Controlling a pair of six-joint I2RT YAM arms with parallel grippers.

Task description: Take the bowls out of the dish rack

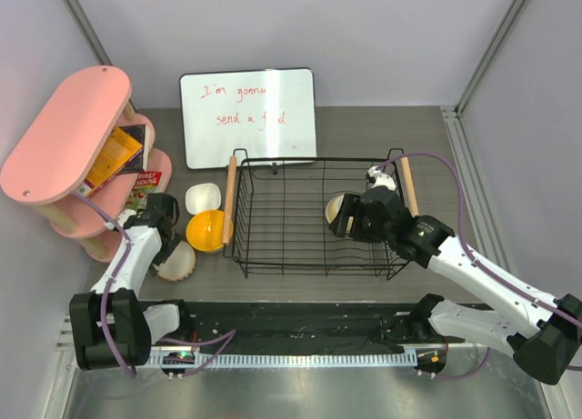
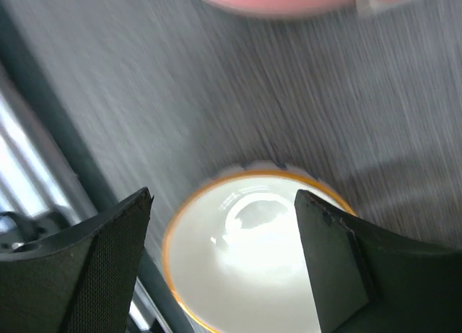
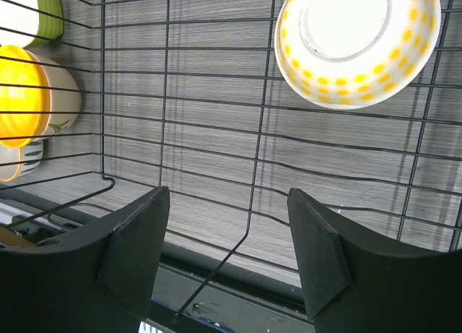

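Note:
My left gripper will take the white bowl's rim (image 2: 167, 250) and stack it inside the orange-yellow bowl, since the orange-rimmed white bowl sits apart from that one.
The black wire dish rack (image 1: 273, 246) stands mid-table. Inside it at the right, a cream bowl with yellow dots (image 1: 335, 206) (image 3: 357, 44) lies upside down. My right gripper (image 1: 348, 224) (image 3: 227, 253) hangs open inside the rack just short of that bowl, with nothing between its fingers. Left of the rack sit a cream-white bowl (image 1: 203, 198), an orange-yellow bowl (image 1: 207, 230) and a ribbed white bowl (image 1: 177, 263). My left gripper (image 1: 171, 246) (image 2: 224, 203) is open right above a white bowl with an orange rim (image 2: 245, 253), which rests on the table.
A pink oval shelf (image 1: 64, 137) holding boxes stands at the far left, close to my left arm. A whiteboard (image 1: 247, 114) leans behind the rack. A black rail (image 1: 300, 324) runs along the near table edge. Through the rack wall the unloaded bowls (image 3: 22, 94) show.

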